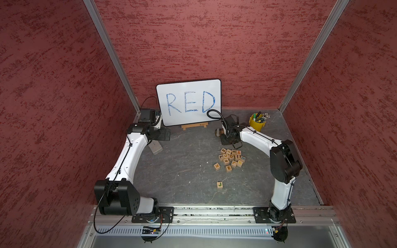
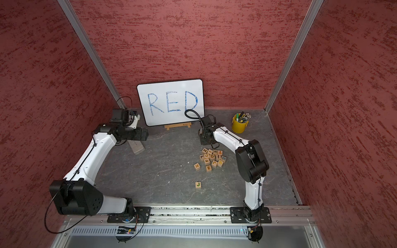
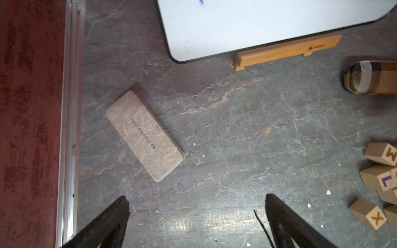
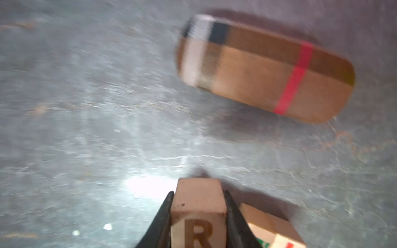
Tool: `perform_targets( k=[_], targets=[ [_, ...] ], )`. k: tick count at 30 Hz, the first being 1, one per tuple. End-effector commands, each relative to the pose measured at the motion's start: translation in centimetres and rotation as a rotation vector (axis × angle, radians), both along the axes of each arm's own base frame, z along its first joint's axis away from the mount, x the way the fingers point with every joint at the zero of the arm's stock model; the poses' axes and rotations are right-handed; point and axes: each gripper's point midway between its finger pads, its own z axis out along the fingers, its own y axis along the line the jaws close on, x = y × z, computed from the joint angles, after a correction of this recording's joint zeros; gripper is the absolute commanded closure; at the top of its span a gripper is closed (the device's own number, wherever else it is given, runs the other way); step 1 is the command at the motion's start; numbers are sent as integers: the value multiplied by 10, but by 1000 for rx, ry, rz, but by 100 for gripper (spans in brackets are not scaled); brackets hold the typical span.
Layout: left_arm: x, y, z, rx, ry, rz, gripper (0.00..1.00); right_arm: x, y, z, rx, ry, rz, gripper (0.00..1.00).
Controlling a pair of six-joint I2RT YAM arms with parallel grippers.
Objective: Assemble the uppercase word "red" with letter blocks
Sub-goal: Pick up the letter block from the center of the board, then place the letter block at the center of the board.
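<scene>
Next, my right gripper puts the R block, now held just above the grey table, down on the bare table [image 1: 186, 155] between the grey flat pad and the pile.
My right gripper [image 4: 198, 192] is shut on a light-wood letter block with an orange-brown R [image 4: 198, 214], held just above the grey table. In both top views the block is hidden under the right wrist [image 1: 229, 137], which hangs behind the pile of blocks [image 1: 231, 158]. The D block [image 1: 231, 156] lies in the middle of that pile. The orange-brown E block [image 1: 229, 168] lies at the pile's front edge. My left gripper [image 3: 197, 196] stands open and holds nothing, high over the table at the back left, near the whiteboard.
A whiteboard [image 1: 189, 102] reading RED leans on a wooden stand [image 1: 194, 126] at the back. A plaid case [image 4: 264, 68] lies just ahead of the right gripper. A grey flat pad [image 3: 145, 136] lies by the left gripper. Yellow pen cup [image 1: 257, 123] back right; J block [image 1: 219, 184] alone in front.
</scene>
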Motion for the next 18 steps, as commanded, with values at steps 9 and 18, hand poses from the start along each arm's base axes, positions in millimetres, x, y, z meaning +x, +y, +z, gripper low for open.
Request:
perform_targets(
  k=[9, 18],
  targets=[
    [-13, 52, 13, -55, -44, 157, 0, -40, 121, -22, 13, 98, 197, 77],
    [-32, 77, 23, -59, -76, 204, 0, -50, 183, -45, -29, 132, 290, 76]
  ],
)
